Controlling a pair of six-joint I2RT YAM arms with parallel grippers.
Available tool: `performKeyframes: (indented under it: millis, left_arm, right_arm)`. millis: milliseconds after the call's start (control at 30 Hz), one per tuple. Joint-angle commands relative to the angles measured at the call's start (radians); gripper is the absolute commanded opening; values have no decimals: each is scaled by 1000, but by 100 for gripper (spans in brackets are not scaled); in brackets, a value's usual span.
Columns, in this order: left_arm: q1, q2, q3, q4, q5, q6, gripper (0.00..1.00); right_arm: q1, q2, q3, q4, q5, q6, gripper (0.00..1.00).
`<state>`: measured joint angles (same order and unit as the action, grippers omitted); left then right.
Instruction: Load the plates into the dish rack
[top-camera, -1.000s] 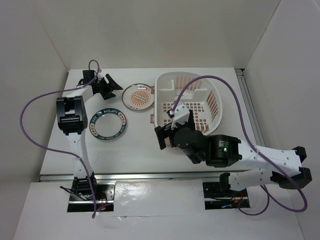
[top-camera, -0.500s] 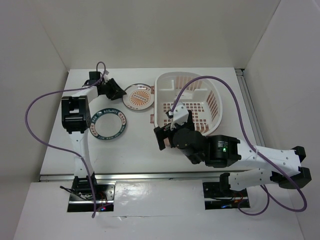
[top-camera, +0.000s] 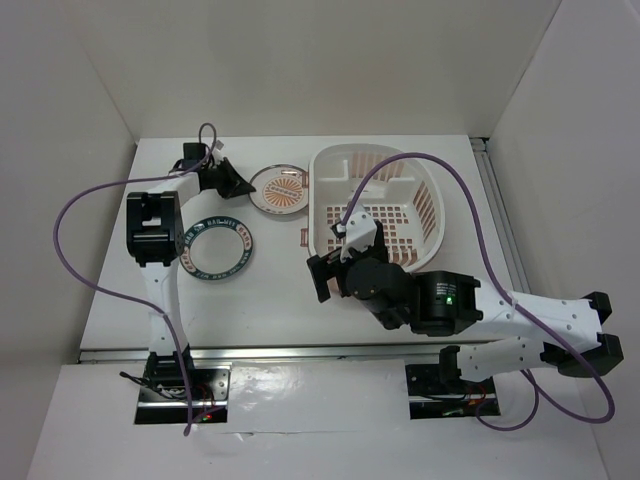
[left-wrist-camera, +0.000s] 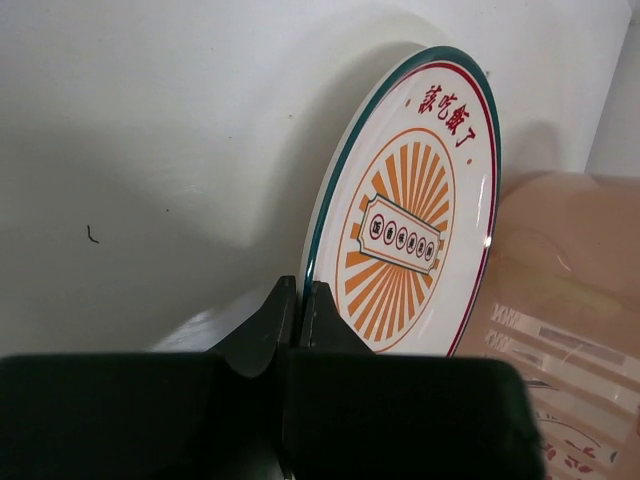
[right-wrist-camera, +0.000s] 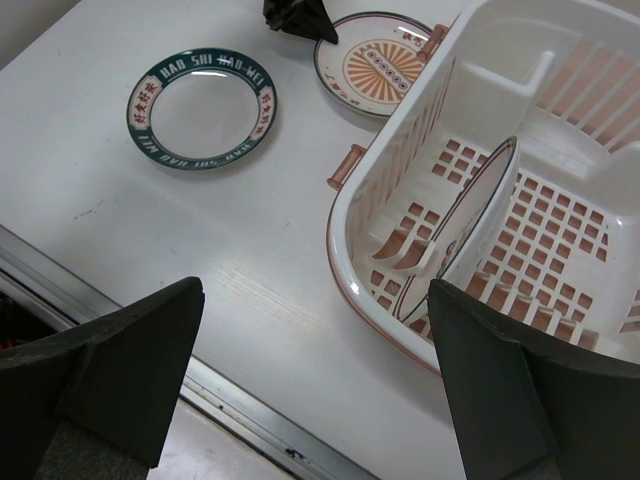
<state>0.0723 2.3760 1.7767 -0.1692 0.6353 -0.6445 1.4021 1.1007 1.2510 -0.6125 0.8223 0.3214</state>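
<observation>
The robot's right gripper should close on the rack-side rim (top-camera: 303, 177) (right-wrist-camera: 422, 46) of the orange sunburst plate, opposite the left gripper, to take over the plate.
The orange sunburst plate (top-camera: 281, 189) (left-wrist-camera: 410, 210) lies at the back of the table, just left of the dish rack (top-camera: 325, 165). My left gripper (top-camera: 243, 183) (left-wrist-camera: 300, 290) is shut on that plate's left rim, one finger on each face of the edge. The teal-rimmed lettered plate (top-camera: 218, 248) (right-wrist-camera: 200, 108) lies flat in front of it. A third plate (right-wrist-camera: 470, 225) stands on edge inside the dish rack (right-wrist-camera: 351, 286). My right gripper (top-camera: 335, 255) (right-wrist-camera: 315, 370) hovers open over the rack's near left corner, holding nothing.
White walls enclose the table on the left, back and right. A metal rail (right-wrist-camera: 250, 420) runs along the near edge. Small pinkish-brown tabs stick out from the rack's left side. Purple cables loop above both arms.
My left gripper moved right to the sunburst plate and closed on its rim. The plate shifted slightly. The right arm stayed put.
</observation>
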Motion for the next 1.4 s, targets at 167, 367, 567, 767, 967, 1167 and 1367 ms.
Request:
performKeyframes:
  millis: [167, 367, 567, 767, 967, 1167, 1367]
  left_arm:
    - [40, -181, -22, -119, -285, -13, 0]
    - [121, -522, -22, -219, -476, -26, 0]
    - [207, -843, -217, -190, -210, -17, 0]
    - [218, -1221, -466, -61, 65, -17, 0]
    - [169, -1319, -546, 20, 191, -41, 0]
    - [78, -1353, -548, 30, 135, -52, 0]
    - [47, -1327, -569, 62, 121, -57, 0]
  right_arm:
    - [3, -2, 28, 91, 67, -4, 100]
    - [-92, 30, 27, 209, -18, -64, 100]
    - [-375, 141, 158, 347, -492, -148, 100]
    - [-827, 409, 467, 428, -1298, -39, 100]
    - [-901, 491, 476, 531, -1418, 28, 100]
    - [-855, 528, 388, 574, -1407, 51, 100]
    - [-844, 507, 361, 583, -1398, 62, 98]
